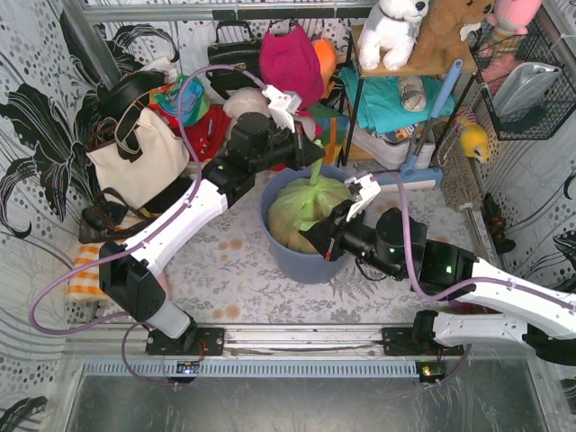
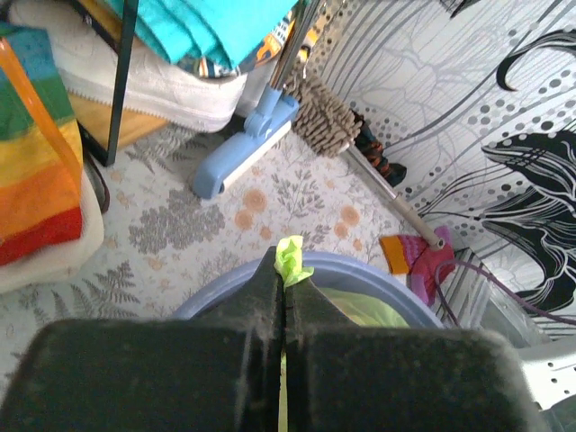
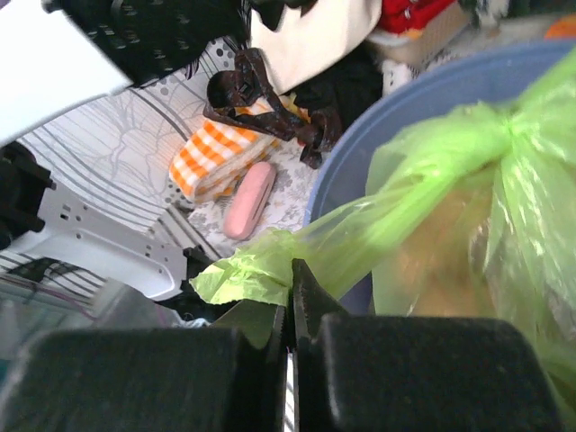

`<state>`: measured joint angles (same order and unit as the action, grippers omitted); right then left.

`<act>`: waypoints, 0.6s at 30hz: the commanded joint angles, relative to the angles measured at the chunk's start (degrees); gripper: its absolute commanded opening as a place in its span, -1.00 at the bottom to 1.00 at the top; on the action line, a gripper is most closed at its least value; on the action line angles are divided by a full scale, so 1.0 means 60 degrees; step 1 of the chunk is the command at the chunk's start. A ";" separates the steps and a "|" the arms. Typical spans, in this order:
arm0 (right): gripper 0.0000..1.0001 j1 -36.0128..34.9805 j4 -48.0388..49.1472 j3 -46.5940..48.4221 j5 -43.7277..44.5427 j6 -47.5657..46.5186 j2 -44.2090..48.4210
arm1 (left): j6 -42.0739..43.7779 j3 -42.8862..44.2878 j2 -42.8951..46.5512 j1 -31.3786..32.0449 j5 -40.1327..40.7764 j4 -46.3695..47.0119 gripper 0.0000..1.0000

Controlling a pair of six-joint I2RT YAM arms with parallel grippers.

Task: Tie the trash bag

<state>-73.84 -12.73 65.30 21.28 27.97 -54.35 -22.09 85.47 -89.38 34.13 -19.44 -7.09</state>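
The right gripper pinches the trash bag's strip short of its end, so it should open, turn and grip the strip's loose end (image 3: 230, 277) before it pulls the strip tight.
The light-green trash bag (image 1: 306, 205) sits in a round blue-grey bin (image 1: 301, 263) at the table's middle, tan paper showing through. My left gripper (image 1: 317, 155) is above the bin's far rim, shut on a twisted strip of the bag (image 2: 292, 259) pulled upward. My right gripper (image 1: 322, 236) is at the bin's near right side, shut on another twisted strip of the bag (image 3: 270, 270) that runs to a gathered bunch at the bag's top (image 3: 504, 126).
A white handbag (image 1: 139, 157), clothes and a shelf rack (image 1: 405, 99) with soft toys crowd the back. A blue mop (image 1: 423, 144) lies right of the bin. An orange checked cloth (image 1: 83, 270) lies at the left edge.
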 commanded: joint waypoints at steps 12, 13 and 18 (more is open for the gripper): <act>-1.00 0.2185 0.1782 -0.0807 -0.5635 0.2997 0.0211 | 0.0609 0.1109 -0.0172 -0.0025 0.0168 0.1879 -1.00; -1.00 0.2205 0.1959 -0.0750 -0.5878 0.2923 0.0207 | 0.0675 0.1303 -0.0267 -0.0022 0.0234 0.1749 -1.00; -1.00 0.2252 0.1970 -0.0436 -0.6334 0.2801 0.0269 | 0.0728 0.1888 -0.0591 -0.0027 0.0269 0.1547 -1.00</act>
<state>-60.27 -4.21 59.29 -8.88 44.36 -53.36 -19.66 93.49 -91.64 34.13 -19.66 -0.84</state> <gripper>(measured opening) 0.002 0.009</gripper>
